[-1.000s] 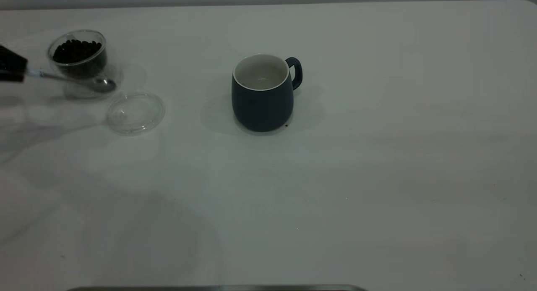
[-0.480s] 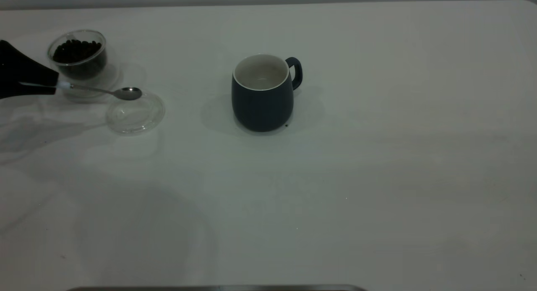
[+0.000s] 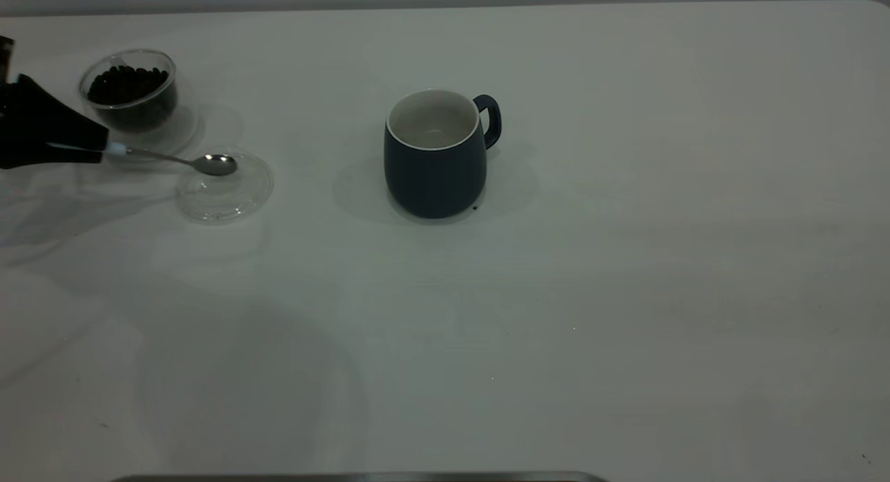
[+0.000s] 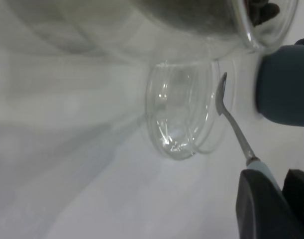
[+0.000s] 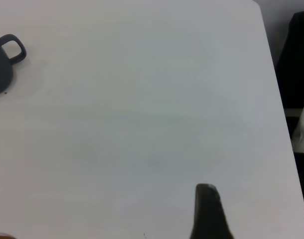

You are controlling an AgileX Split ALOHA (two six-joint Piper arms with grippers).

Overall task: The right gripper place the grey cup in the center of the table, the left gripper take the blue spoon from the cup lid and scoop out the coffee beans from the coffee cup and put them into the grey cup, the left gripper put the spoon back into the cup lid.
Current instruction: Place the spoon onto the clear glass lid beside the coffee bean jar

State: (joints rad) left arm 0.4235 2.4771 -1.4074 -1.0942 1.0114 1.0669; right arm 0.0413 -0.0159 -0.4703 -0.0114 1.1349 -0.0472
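The robot's left gripper should release the blue spoon across the clear cup lid's rim point(image 3: 182, 180), with the spoon's bowl toward the grey cup.
My left gripper point(image 3: 94, 148) is at the table's far left, shut on the pale blue handle of the blue spoon point(image 3: 174, 158). The spoon's shiny bowl looks empty and hangs over the far edge of the clear cup lid point(image 3: 224, 190). The coffee cup point(image 3: 128, 96) with coffee beans point(image 3: 126, 84) stands just behind the gripper. The grey cup point(image 3: 434, 158) stands upright at the table's centre. The left wrist view shows the gripper point(image 4: 282, 181), the spoon point(image 4: 235, 128) and the lid point(image 4: 181, 114). My right gripper point(image 5: 207, 211) is partly seen, far right of the grey cup point(image 5: 1, 64).
The white table point(image 3: 626, 294) is bare to the right of and in front of the grey cup. A small dark speck point(image 3: 475, 207) lies by the grey cup's base. The table's right edge point(image 5: 273, 84) shows in the right wrist view, with dark objects beyond it.
My left gripper has carried the spoon rightwards from in front of the coffee cup to the lid, then lowered the bowl a little, still above the lid. The grey cup has not moved.
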